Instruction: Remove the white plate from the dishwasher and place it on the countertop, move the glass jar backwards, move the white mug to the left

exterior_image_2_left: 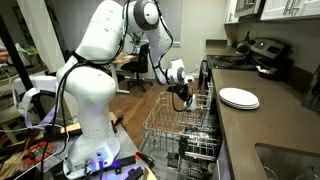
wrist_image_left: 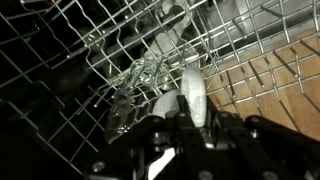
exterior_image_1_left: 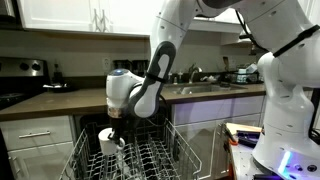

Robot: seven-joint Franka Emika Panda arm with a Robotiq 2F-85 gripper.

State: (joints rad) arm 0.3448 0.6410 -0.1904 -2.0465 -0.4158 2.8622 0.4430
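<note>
Next, my gripper releases the white mug on the wire rack (exterior_image_1_left: 104, 163) beside the glass jar, near the side of the rack.
My gripper (exterior_image_1_left: 113, 133) reaches down into the dishwasher's wire rack (exterior_image_1_left: 150, 160), which also shows in an exterior view (exterior_image_2_left: 172, 125). In the wrist view the gripper (wrist_image_left: 190, 125) is shut on the handle of the white mug (wrist_image_left: 190, 92), which hangs above the rack floor. The mug shows as a white shape under the gripper (exterior_image_1_left: 110, 145). A clear glass jar (wrist_image_left: 130, 85) sits among the tines just beside the mug. A stack of white plates (exterior_image_2_left: 238, 98) lies flat on the dark countertop (exterior_image_2_left: 270, 125).
The rack is pulled out over the open door, with upright tines all around the gripper. A stove with a kettle (exterior_image_2_left: 262, 50) stands beyond the plates. A sink (exterior_image_2_left: 290, 160) is set in the counter. A sink and dishes (exterior_image_1_left: 205, 80) are on the counter behind the arm.
</note>
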